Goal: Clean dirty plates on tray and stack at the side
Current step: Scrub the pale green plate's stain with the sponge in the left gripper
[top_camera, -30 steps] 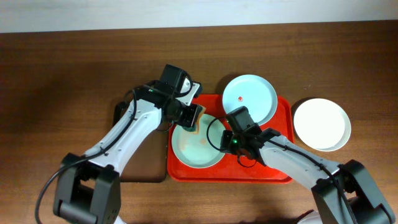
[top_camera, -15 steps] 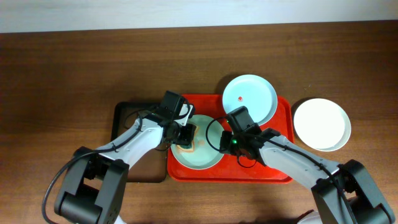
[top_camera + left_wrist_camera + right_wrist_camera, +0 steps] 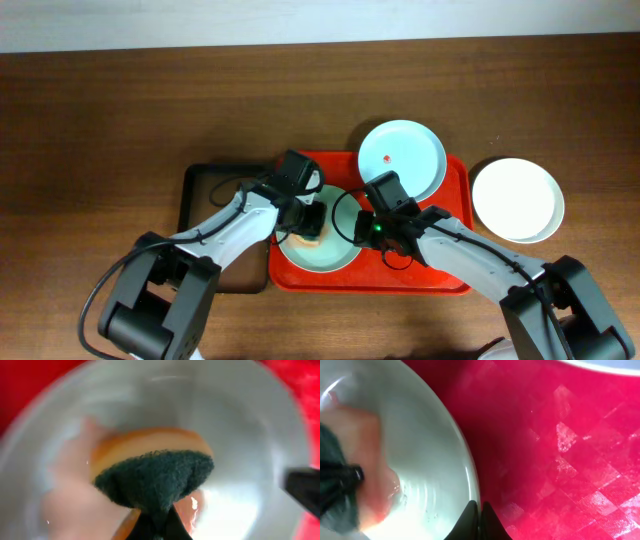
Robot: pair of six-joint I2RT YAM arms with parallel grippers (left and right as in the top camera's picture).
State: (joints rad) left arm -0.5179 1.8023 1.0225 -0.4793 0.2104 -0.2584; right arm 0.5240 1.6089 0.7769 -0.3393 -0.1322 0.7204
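Note:
The sponge, now pressed inside the mint green plate, will go down in the middle of the narrow black tray (image 3: 219,233) from my left gripper.
The mint green plate (image 3: 330,252) lies on the left half of the red tray (image 3: 440,270). My left gripper (image 3: 310,222) is shut on a sponge (image 3: 150,475), orange with a dark green scouring face, pressed inside this plate (image 3: 240,435). My right gripper (image 3: 362,232) is shut on the plate's right rim (image 3: 470,480), with the tray (image 3: 560,435) beside it. The pale blue plate (image 3: 402,160) with a small red smear rests on the tray's far edge. The white plate (image 3: 517,199) lies on the table to the right of the tray.
A narrow black tray (image 3: 205,190) lies left of the red tray, partly under my left arm. The brown wooden table (image 3: 100,120) surrounds everything.
My left gripper has come down from the tray's upper left and moved right into the mint green plate with the sponge. The right arm has not moved.

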